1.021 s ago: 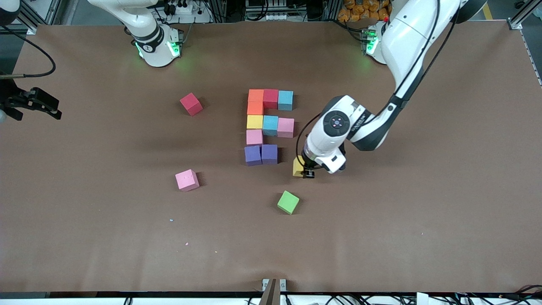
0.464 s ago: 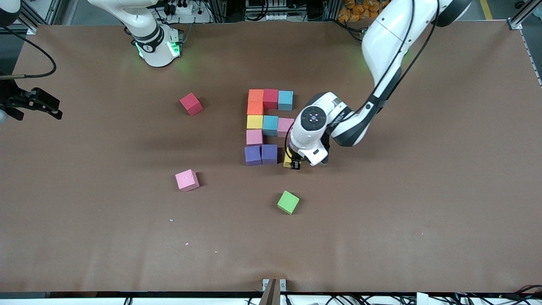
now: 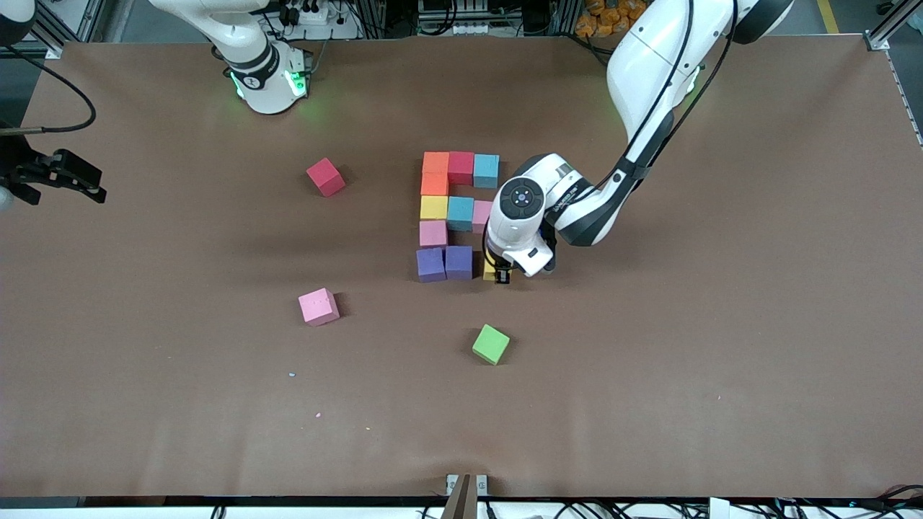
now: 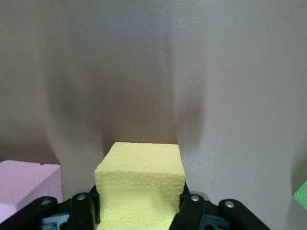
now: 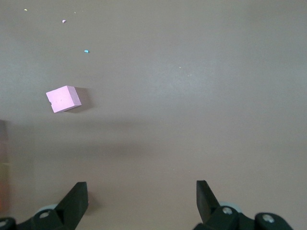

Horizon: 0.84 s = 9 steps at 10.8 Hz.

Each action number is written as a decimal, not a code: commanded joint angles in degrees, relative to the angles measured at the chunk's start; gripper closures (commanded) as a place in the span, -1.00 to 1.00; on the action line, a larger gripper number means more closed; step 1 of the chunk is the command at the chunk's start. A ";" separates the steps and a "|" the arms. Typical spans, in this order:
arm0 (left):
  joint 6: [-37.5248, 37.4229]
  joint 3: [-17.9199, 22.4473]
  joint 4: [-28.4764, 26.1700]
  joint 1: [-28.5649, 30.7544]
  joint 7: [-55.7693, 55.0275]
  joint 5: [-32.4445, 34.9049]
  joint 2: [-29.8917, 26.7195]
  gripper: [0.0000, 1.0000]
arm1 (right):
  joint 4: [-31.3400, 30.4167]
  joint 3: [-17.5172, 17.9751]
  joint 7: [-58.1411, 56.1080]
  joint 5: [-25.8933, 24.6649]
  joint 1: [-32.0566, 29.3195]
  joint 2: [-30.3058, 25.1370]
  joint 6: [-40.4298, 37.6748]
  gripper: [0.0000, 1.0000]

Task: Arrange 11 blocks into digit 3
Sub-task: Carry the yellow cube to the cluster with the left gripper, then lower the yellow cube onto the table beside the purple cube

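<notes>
Next, my left gripper lets go of the yellow block flush (image 3: 486, 264) (image 4: 138, 213) against the open end of the purple pair, to complete that row.
Ten blocks form a pattern mid-table: two orange (image 3: 435, 173), red (image 3: 461, 167), light blue (image 3: 486, 171), yellow (image 3: 433, 207), light blue (image 3: 460, 213), two pink (image 3: 433, 233) and two purple (image 3: 445, 263). My left gripper (image 3: 500, 274) (image 4: 140, 203) is shut on a yellow block (image 3: 489, 270) (image 4: 140, 177), low beside the purple pair on the side toward the left arm's end. A loose red block (image 3: 325, 176) and a loose pink block (image 3: 318, 306) (image 5: 63, 99) lie toward the right arm's end. My right gripper (image 3: 86, 186) (image 5: 141, 194) waits open and holds nothing at that end's edge.
A green cube (image 3: 491, 344) (image 4: 302, 191) lies nearer the front camera than the pattern. The left arm's wrist covers part of the pink block (image 3: 480, 214) in the pattern's middle row. A few small crumbs (image 3: 292, 375) dot the brown table.
My left gripper has carried the yellow block toward the purple pair and now holds it right beside them. The right arm has not moved.
</notes>
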 commanded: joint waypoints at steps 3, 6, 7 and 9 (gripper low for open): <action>-2.20 1.04 0.96 -2.64 -3.11 -0.41 0.13 1.00 | -1.18 0.39 -0.02 -0.85 -0.83 -1.29 -0.32 -1.00; -2.20 2.71 1.13 -4.75 -4.17 -0.41 0.22 1.00 | -1.09 0.39 -0.02 -0.85 -0.83 -1.29 -0.32 -1.00; -2.20 2.89 1.48 -4.84 -4.52 -0.41 0.31 1.00 | -1.09 0.39 -0.02 -0.85 -0.83 -1.29 -0.32 -1.00; -2.20 2.89 2.01 -4.84 -4.61 -0.41 0.57 1.00 | -1.09 0.39 -0.02 -0.85 -0.91 -1.29 -0.41 -1.00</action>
